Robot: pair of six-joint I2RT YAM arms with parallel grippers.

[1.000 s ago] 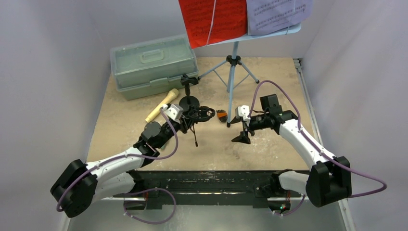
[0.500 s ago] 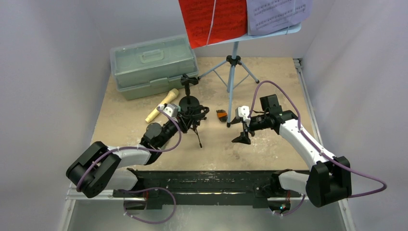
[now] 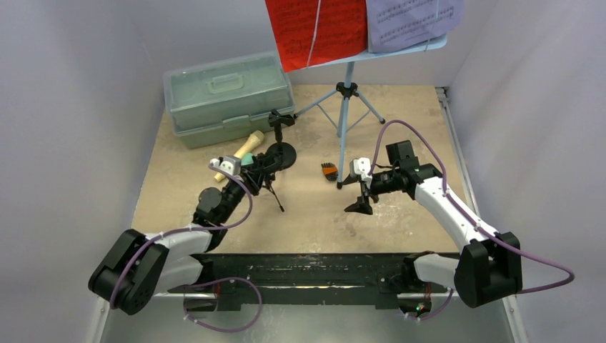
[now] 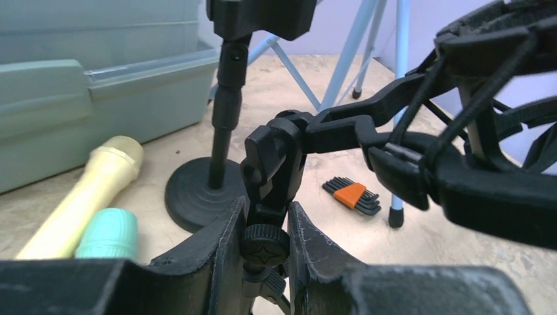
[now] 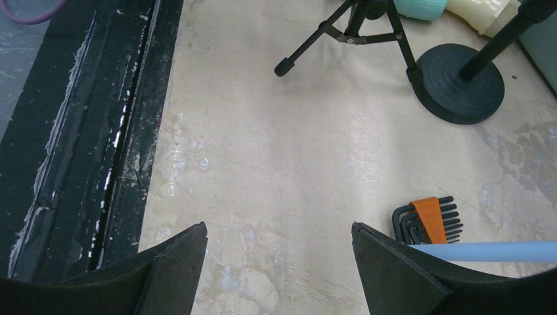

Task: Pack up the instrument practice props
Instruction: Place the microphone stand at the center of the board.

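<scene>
The robot's left gripper needs to stand the black tripod mic holder on the bare table [image 3: 180, 176] between the pale green case's side and the tan microphone.
My left gripper [image 3: 256, 174] [image 4: 264, 223] is shut on the black tripod mic holder [image 3: 271, 187], its pads pinching the stem at the knob [image 4: 264, 244]; the ring top [image 4: 473, 131] hangs off to the right. The round-base mic holder [image 3: 282, 153] [image 4: 197, 197] stands just beyond. A tan microphone [image 3: 243, 148] [image 4: 85, 197] and a teal microphone [image 4: 108, 233] lie to the left of it. The light-blue music rack [image 3: 346, 93] stands at the back with red [image 3: 314, 28] and purple [image 3: 411, 21] sheets. My right gripper [image 3: 359, 200] [image 5: 279, 230] is open and holds nothing, close to the rack's front leg [image 5: 486, 251].
A pale green case [image 3: 227, 93] with its lid shut sits at the back left. An orange and black hex key set [image 3: 329, 171] [image 5: 427, 220] lies by the rack's front foot. The black rail [image 5: 85, 131] runs along the table's near edge.
My left arm has carried the tripod mic holder left and back, towards the microphones and round base. The right arm has not moved.
</scene>
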